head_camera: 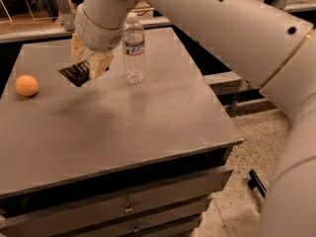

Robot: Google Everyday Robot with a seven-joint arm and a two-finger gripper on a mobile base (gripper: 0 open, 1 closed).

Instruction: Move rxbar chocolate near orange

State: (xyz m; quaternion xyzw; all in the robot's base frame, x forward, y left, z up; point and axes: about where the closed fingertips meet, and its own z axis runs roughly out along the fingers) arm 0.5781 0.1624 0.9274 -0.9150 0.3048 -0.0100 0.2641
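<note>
The rxbar chocolate will be let go by my gripper close beside the orange, on its side facing the water bottle [52,89]. The bar now hangs tilted above the grey table.
The rxbar chocolate [76,72], a flat black wrapper with small white lettering, hangs tilted above the grey table [148,127] at its far left part. My gripper [89,58] is shut on the bar's right end, with tan fingers [98,63] showing on either side of it. The orange [26,85] rests on the table near the left edge, a short way left of the bar and apart from it.
A clear plastic water bottle [134,48] stands upright just right of the gripper. The table has drawers [128,209] in its front. My white arm spans the upper right. Speckled floor lies to the right.
</note>
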